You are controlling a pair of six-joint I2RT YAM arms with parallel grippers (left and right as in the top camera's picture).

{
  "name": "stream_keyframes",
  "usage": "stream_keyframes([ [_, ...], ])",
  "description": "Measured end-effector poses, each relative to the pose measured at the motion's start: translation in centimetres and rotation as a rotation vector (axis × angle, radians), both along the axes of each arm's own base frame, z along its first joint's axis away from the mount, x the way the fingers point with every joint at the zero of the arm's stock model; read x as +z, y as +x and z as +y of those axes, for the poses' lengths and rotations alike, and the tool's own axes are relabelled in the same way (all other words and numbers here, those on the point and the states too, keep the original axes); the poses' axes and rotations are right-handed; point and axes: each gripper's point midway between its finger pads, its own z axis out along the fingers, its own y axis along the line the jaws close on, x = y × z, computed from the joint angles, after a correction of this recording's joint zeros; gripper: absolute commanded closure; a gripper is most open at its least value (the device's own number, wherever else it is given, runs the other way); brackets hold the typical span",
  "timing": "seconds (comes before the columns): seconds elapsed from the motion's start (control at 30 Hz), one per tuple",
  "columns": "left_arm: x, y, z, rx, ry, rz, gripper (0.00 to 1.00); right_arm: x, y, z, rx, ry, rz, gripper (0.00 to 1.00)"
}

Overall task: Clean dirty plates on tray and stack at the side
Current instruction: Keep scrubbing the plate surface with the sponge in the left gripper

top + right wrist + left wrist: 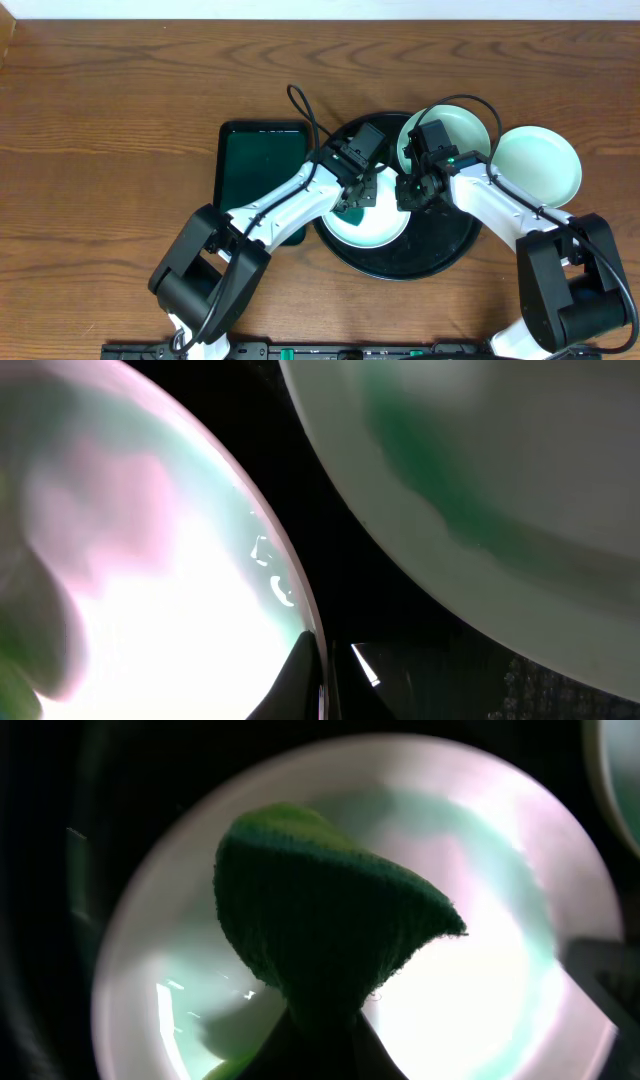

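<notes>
I should release the dark green sponge from my left gripper on the near half of the dark green tray (250, 203).
The black tray (440, 242) holds one pale-mint plate (385, 232). My left gripper (355, 197) is shut on a dark green sponge (320, 910) and holds it just above this plate (490, 970). My right gripper (413, 190) is shut on the plate's right rim (318, 660), with one finger inside the plate and one outside. A second plate (450, 132) rests at the tray's far right edge and shows a green smear in the right wrist view (430, 480). A third plate (537, 165) sits on the table to the right of the tray.
A smaller rectangular dark green tray (262, 165) lies just left of the black tray, under my left arm. The wooden table (100, 150) extends on both sides. Cables loop above both wrists.
</notes>
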Motion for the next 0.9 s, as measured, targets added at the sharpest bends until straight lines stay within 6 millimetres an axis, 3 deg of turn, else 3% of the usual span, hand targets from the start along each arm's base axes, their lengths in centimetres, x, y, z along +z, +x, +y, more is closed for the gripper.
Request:
stream_keyframes([
  [0.3,0.1,1.8,2.1,0.012,0.055,-0.049,0.93,0.0,0.0,0.0,0.000,0.002,0.001,0.99],
  [0.6,-1.5,2.2,1.8,0.005,0.065,-0.045,0.92,0.0,0.0,0.0,0.001,0.003,0.002,0.99],
  [0.9,-1.6,1.7,0.8,-0.010,-0.010,0.004,0.92,0.0,0.0,0.0,0.001,0.003,0.002,0.99],
])
